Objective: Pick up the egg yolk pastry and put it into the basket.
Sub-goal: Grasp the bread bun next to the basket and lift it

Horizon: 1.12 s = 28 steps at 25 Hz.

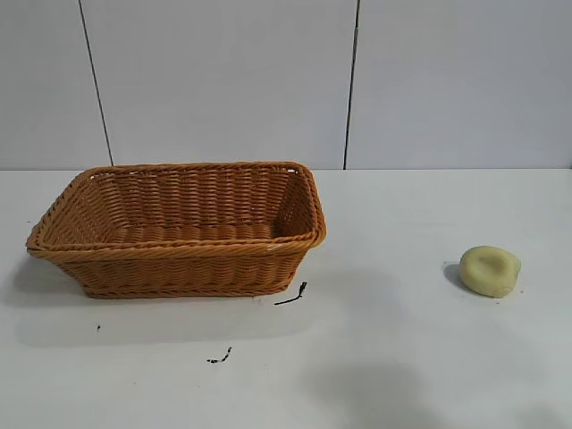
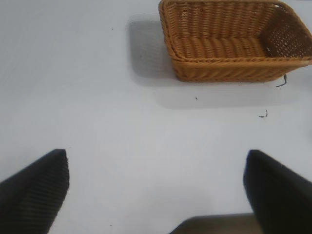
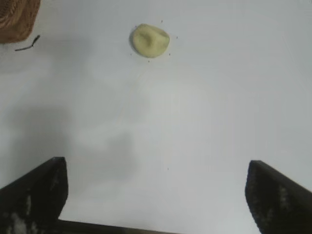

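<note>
The robot's right gripper will go to the egg yolk pastry next and close across its dented middle point(image 1: 489, 268) point(image 3: 150, 41), with one finger on each side.
The egg yolk pastry point(image 1: 490, 270) is a small pale yellow bun with a dent on top. It lies on the white table at the right. It also shows in the right wrist view point(image 3: 149, 40), well ahead of my right gripper point(image 3: 156, 180), which is open and empty above bare table. The orange-brown wicker basket point(image 1: 179, 246) stands empty at the left of the table. It shows in the left wrist view point(image 2: 234, 63), far ahead of my left gripper point(image 2: 156, 175), which is open and empty. Neither arm shows in the exterior view.
Small black scraps point(image 1: 291, 296) lie on the table by the basket's front right corner, and another point(image 1: 220, 357) lies nearer the front. A white panelled wall point(image 1: 223, 80) stands behind the table.
</note>
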Tool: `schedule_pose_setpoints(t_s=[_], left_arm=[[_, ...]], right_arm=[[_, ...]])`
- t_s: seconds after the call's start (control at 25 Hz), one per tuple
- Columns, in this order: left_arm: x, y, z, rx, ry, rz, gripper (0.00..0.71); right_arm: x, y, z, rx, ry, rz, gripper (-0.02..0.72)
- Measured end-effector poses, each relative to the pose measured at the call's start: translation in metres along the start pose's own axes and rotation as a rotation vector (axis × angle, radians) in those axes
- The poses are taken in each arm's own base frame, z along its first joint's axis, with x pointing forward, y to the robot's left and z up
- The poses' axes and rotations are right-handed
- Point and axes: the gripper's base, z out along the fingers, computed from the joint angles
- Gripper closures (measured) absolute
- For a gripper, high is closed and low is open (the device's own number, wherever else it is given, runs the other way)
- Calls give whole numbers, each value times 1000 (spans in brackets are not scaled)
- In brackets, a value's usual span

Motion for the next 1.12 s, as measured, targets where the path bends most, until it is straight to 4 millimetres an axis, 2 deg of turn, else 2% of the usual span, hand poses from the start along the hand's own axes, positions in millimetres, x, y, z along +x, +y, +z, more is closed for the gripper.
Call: schedule_pose_setpoints(t_s=[0.32,0.56,0.68,0.72,0.92,1.12], left_arm=[[0,0,0,0,0,0,15],[0,0,0,0,0,0,15],[0,0,0,0,0,0,15],[0,0,0,0,0,0,15],[0,0,0,0,0,0,15],[0,0,0,0,0,0,15]], right_arm=[[-67,-1,58,8,108,-43,15],[-104,-1,96,6,143,-61,15],[-113,6,109,3,151,-94,15],[-116,19,117,-9,134,-129,15],[-119,26,126,-20,119,-139,15],[-117,26,155,-20,162,-140,15]])
